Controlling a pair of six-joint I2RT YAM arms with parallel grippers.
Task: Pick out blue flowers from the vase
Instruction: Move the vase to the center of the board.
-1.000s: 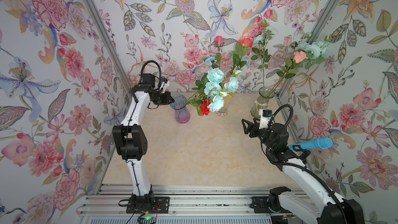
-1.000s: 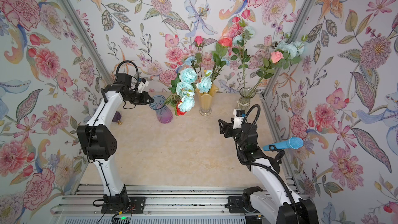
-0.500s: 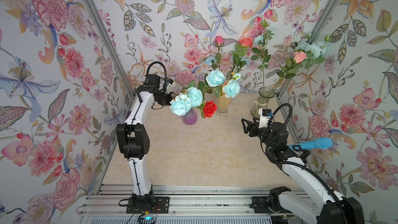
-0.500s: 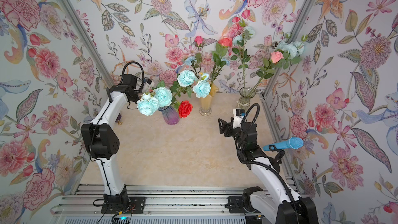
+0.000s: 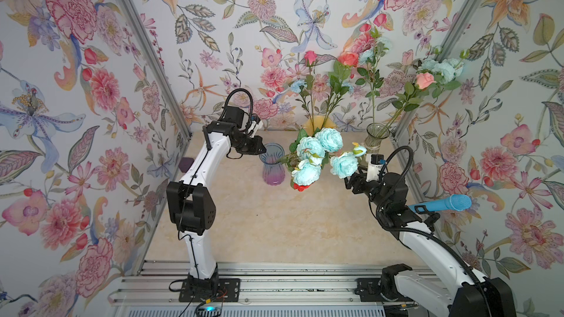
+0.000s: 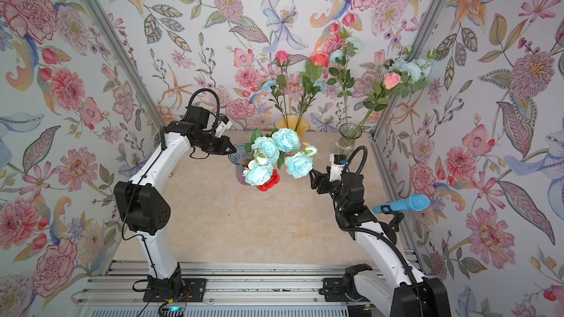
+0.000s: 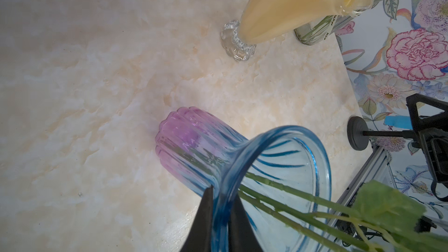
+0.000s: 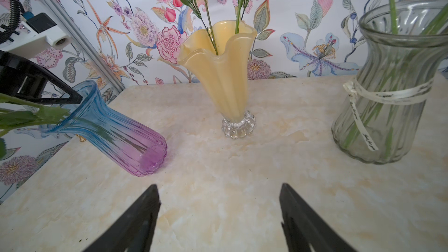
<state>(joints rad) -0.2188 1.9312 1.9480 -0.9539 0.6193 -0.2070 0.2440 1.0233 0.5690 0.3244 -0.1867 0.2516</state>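
Observation:
My left gripper will let go of the blue-to-purple vase on the table [image 5: 286,193] [image 7: 205,177] in front of the yellow ruffled vase.
A blue-to-purple glass vase [image 5: 272,166] [image 6: 241,178] stands tilted on the table, its mouth leaning toward the left arm. My left gripper [image 5: 262,149] [image 7: 224,189] is shut on the vase's rim, one finger inside and one outside. A spray of pale blue flowers [image 5: 311,150] [image 6: 268,147] with a red rose [image 5: 300,186] leans out of the vase; their green stems [image 7: 278,197] cross the mouth. My right gripper [image 5: 348,178] [image 8: 219,187] is open and empty, just right of the nearest bloom. The right wrist view also shows the tilted vase [image 8: 116,139].
A yellow ruffled vase [image 5: 317,123] [image 8: 223,69] with pink and coral roses stands at the back. A clear glass vase [image 5: 377,135] [image 8: 392,88] in the back right corner holds more blue blooms [image 5: 442,67]. A blue microphone [image 5: 448,202] is held by a stand at the table's right edge.
The left gripper has carried the vase rightward and tipped it. The bunch swung left half a second ago and now leans right, close to the right gripper. The right arm has not moved.

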